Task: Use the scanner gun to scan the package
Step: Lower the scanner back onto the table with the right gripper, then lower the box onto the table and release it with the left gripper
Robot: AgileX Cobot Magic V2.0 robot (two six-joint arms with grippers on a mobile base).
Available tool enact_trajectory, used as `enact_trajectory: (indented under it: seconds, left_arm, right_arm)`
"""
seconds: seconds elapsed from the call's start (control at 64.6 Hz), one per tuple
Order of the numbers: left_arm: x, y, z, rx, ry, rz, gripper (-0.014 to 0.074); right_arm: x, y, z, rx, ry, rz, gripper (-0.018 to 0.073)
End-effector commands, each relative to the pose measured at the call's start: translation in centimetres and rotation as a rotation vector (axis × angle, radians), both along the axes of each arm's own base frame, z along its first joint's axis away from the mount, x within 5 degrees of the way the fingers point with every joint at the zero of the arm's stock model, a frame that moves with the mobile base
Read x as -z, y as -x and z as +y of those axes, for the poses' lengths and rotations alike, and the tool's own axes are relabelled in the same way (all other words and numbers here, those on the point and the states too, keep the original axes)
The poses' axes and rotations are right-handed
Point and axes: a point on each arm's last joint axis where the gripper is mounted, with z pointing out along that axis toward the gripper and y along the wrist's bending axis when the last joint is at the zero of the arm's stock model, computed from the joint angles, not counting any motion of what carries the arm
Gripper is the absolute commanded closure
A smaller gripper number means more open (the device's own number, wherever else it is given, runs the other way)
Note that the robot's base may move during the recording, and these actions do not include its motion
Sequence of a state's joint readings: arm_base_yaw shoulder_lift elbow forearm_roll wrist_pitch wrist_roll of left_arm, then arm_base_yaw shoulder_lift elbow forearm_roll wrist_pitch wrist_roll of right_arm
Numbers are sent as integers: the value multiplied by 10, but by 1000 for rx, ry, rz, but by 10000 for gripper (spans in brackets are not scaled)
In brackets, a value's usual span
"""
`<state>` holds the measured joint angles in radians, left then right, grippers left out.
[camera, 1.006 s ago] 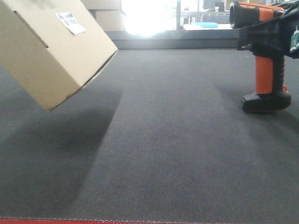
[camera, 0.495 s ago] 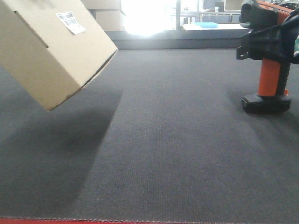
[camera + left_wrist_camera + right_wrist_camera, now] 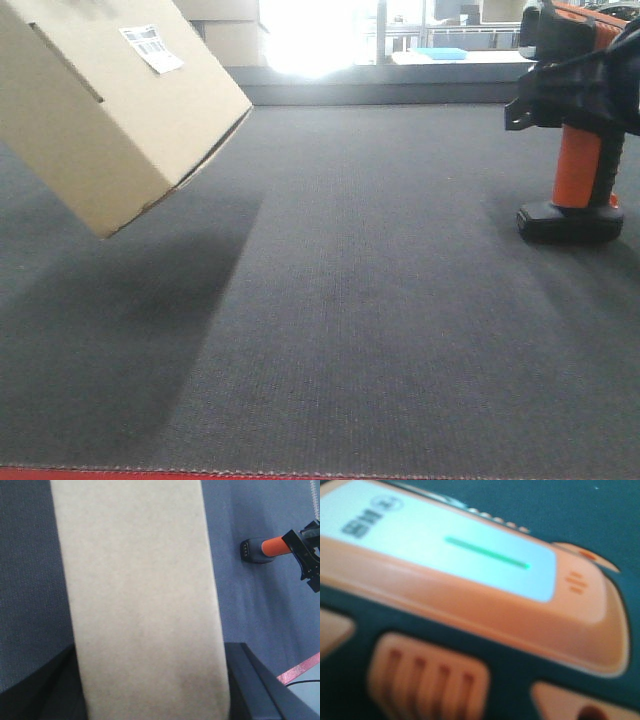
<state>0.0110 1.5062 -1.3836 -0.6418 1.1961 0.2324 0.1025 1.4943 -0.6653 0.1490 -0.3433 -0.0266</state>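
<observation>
Next, I let go of the package with my left gripper, upright on the dark mat far across from the scanner gun (image 3: 48, 238).
The package (image 3: 110, 110), a tan cardboard box with a small white barcode label (image 3: 152, 47), hangs tilted above the dark mat at the upper left. In the left wrist view the package (image 3: 140, 595) fills the middle, and my left gripper (image 3: 150, 680) is shut on it with a black finger (image 3: 250, 685) on each side. The scanner gun (image 3: 578, 165), black with an orange handle, is at the far right with its base (image 3: 570, 222) down at the mat. My right gripper (image 3: 590, 90) is open round its head. The right wrist view is a blurred close-up of the scanner gun's orange top (image 3: 485, 580).
Dark grey mat (image 3: 360, 320) with a red front edge (image 3: 200, 474). A low ledge (image 3: 380, 92) runs along the back, with more cardboard boxes (image 3: 232, 40) behind it. From the left wrist the scanner gun (image 3: 262, 550) and right gripper (image 3: 307, 555) lie at the upper right.
The scanner gun's head has swung to the right with my right gripper on it, while its base stayed almost in place. The package has not moved.
</observation>
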Motion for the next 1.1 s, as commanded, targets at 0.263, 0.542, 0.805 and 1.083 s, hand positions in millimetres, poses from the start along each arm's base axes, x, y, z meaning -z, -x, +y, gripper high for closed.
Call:
enact_trajectory:
  seconds: [0.263,0.542,0.805,1.083]
  left_arm:
    - [-8,4,-1,6,28,-12,708]
    - [-8,5,-2,7,29,-11,708]
    - [-8,5,-2,7,29,-11,708]
    - [-8,4,-1,7,25,-16,708]
  right_arm:
    - [-7,8,0,-12,-2,46,46]
    - [-16,17,0,-20,-5,65,46]
    - [-18,21,-7,1,-8,97,46]
    - [-14,25,-22,48,-14,175,46]
